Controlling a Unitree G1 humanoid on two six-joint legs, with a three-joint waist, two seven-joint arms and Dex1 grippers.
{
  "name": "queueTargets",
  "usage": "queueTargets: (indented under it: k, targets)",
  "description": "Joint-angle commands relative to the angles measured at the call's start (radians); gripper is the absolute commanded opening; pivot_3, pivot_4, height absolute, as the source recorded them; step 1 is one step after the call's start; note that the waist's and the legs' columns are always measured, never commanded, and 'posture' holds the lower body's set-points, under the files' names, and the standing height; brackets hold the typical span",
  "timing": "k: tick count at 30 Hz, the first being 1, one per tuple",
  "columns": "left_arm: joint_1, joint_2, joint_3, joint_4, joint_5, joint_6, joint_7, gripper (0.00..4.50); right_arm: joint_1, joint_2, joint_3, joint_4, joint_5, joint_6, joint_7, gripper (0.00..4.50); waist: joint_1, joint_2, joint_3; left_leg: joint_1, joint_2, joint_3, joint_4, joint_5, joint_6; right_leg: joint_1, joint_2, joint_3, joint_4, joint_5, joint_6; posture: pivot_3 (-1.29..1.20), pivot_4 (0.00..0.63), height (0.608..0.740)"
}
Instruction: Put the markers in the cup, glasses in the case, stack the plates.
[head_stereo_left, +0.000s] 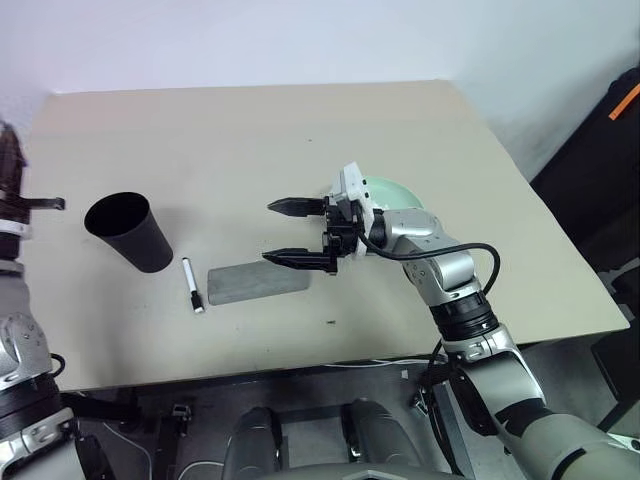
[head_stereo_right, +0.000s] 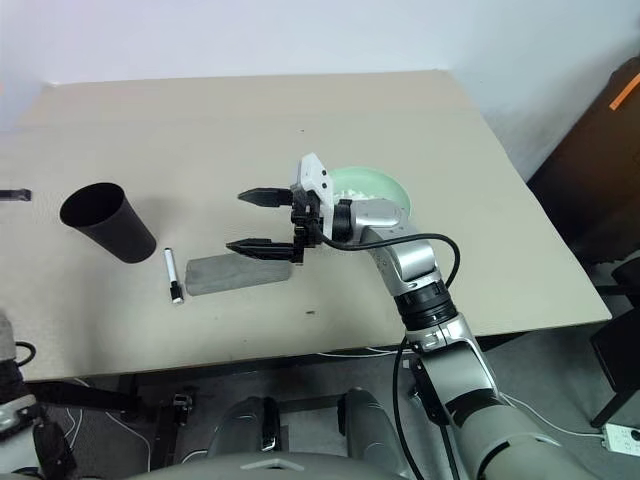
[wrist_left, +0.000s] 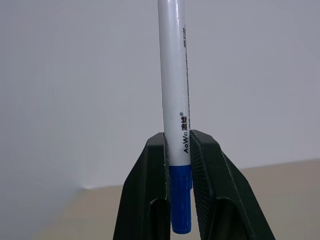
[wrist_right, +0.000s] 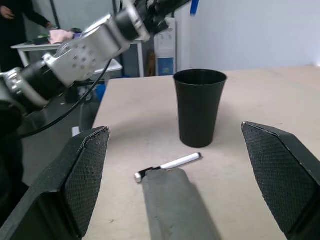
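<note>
I need to release the blue-capped marker from my left gripper in the black cup (head_stereo_left: 138, 212), by the left side of the rim, away from the grey case.
My left gripper (wrist_left: 178, 142) is shut on the blue-capped marker (wrist_left: 175, 75), its white barrel sticking up past the fingertips. The black cup (head_stereo_left: 128, 230) stands upright at the table's left. Just right of it lies the black-capped marker (head_stereo_left: 191, 284), and beside that the closed grey case (head_stereo_left: 258, 282). My right gripper (head_stereo_left: 290, 232) hovers open above the case's right end, pointing toward the cup, nothing between its fingers (wrist_right: 85, 175). The mint green plate (head_stereo_right: 375, 183) sits behind that wrist, partly hidden. The glasses are out of view.
The beige table (head_stereo_left: 250, 130) has wide bare room at the back and right. Dark equipment (head_stereo_left: 600, 150) stands off its right edge. In the right wrist view a person (wrist_right: 10, 15) stands far behind at another table.
</note>
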Motion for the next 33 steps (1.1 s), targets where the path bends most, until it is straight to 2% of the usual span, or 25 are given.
queueTargets:
  k: [1, 12, 33]
  targets:
    - [0.023, -0.008, -0.021, -0.053, -0.048, 0.025, -0.042, 0.26, -0.005, 0.005, -0.003, -0.01, -0.01, -0.03, -0.026, 4.46, 0.0, 0.0, 0.0, 0.0, 0.0, 0.0, 0.0, 0.0, 0.0, 0.0, 0.0, 0.0, 0.0, 0.0, 0.0, 0.0, 0.15, 0.726]
    - [0.094, -0.052, -0.075, -0.015, -0.019, 0.0, -0.112, 0.26, 0.011, -0.015, 0.004, -0.019, -0.037, -0.044, -0.055, 4.46, 0.006, 0.0, 0.0, 0.0, 0.0, 0.0, 0.001, 0.0, 0.0, 0.0, 0.0, 0.0, 0.0, 0.0, 0.0, 0.0, 0.15, 0.726]
    - [0.121, -0.076, -0.115, 0.093, 0.06, -0.054, -0.112, 0.26, 0.005, -0.026, 0.01, 0.018, -0.086, -0.092, -0.09, 4.46, 0.015, 0.0, 0.0, 0.001, 0.0, 0.0, 0.001, 0.0, 0.0, 0.001, 0.0, 0.0, 0.0, 0.0, 0.0, 0.0, 0.15, 0.726]
